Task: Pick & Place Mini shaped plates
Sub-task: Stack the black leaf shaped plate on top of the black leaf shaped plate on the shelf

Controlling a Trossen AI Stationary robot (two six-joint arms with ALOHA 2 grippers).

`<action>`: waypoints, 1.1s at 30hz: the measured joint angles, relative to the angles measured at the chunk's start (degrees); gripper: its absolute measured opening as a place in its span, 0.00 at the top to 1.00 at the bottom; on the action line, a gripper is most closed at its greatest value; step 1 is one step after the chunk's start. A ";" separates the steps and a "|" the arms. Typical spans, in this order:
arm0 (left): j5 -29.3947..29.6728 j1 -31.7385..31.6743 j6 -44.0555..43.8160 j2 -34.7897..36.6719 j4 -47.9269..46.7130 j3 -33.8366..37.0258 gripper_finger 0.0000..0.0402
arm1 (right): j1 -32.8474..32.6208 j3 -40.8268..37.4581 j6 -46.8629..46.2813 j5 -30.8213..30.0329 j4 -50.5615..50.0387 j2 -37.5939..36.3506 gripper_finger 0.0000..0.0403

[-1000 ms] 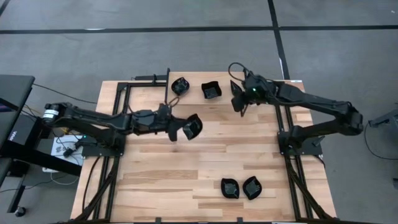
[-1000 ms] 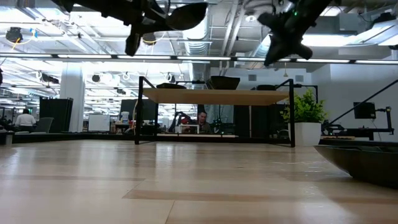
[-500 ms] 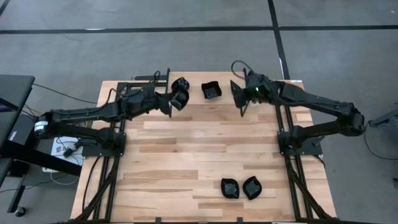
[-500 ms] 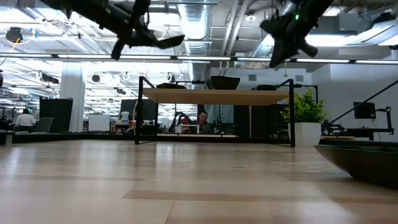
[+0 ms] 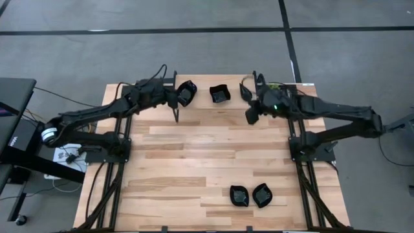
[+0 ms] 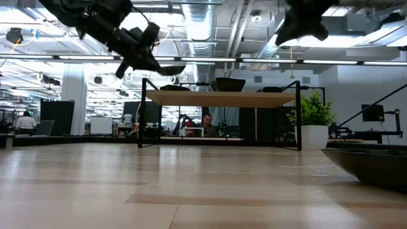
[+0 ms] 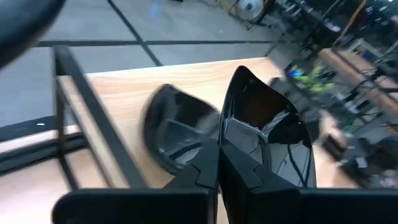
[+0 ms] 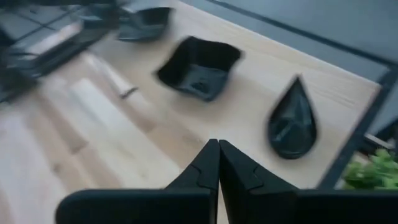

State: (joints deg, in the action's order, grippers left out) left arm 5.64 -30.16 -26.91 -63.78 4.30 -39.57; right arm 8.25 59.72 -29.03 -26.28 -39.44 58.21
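My left gripper will lower the mini plate it is holding, now held clear of the wood, and set it down onto the black plate resting [image 5: 188, 88] [image 7: 185, 132] beside the square black plate.
My left gripper [image 5: 178, 98] hovers over the table's far left part, shut on a glossy black mini plate [image 7: 261, 118] held clear of the wood. Just below and beyond it, a second black plate [image 7: 171, 130] rests on the raised shelf. A square black plate [image 5: 220, 94] and a teardrop plate [image 8: 291, 121] lie along the far edge. Two more black plates [image 5: 250, 195] lie side by side near the front edge. My right gripper [image 5: 251, 117] hangs shut and empty above the far right part, near the teardrop plate. My left gripper pinches the plate's rim [image 7: 231, 144] between its two fingers, at the end nearest the wrist. The fingers come slanting down from the table's left side. In the low view the plate [image 6: 166, 67] sticks out beyond the fingertips, roughly level and lifted clear of the table.
Black frame rails [image 5: 123, 129] run along the table's left and right sides by the arm bases. A potted green plant [image 6: 313, 114] stands on the table beside the shelf's right end. The wide middle of the wooden top [image 5: 207, 155] is bare wood.
My left gripper has swung from the table's middle toward the far left corner, carrying its plate clear of the wood until it hangs over the plate lying there. My right gripper has risen a little and turned, staying shut.
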 joint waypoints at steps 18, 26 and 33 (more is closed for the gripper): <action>-9.36 -8.67 7.20 -5.36 6.62 0.00 0.98 | -16.49 0.00 -4.05 -6.74 -0.89 5.58 1.00; -12.66 -11.07 11.22 -7.42 7.28 -5.67 0.98 | -16.37 0.00 -5.03 -6.61 -0.98 5.87 1.00; -15.35 -11.71 12.54 -13.43 0.00 -11.44 0.98 | -16.37 0.00 -6.29 -6.36 -1.04 5.87 1.00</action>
State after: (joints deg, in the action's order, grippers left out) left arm -9.72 -41.87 -14.37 -77.21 4.30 -51.02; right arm -8.12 59.72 -35.33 -32.63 -40.48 64.07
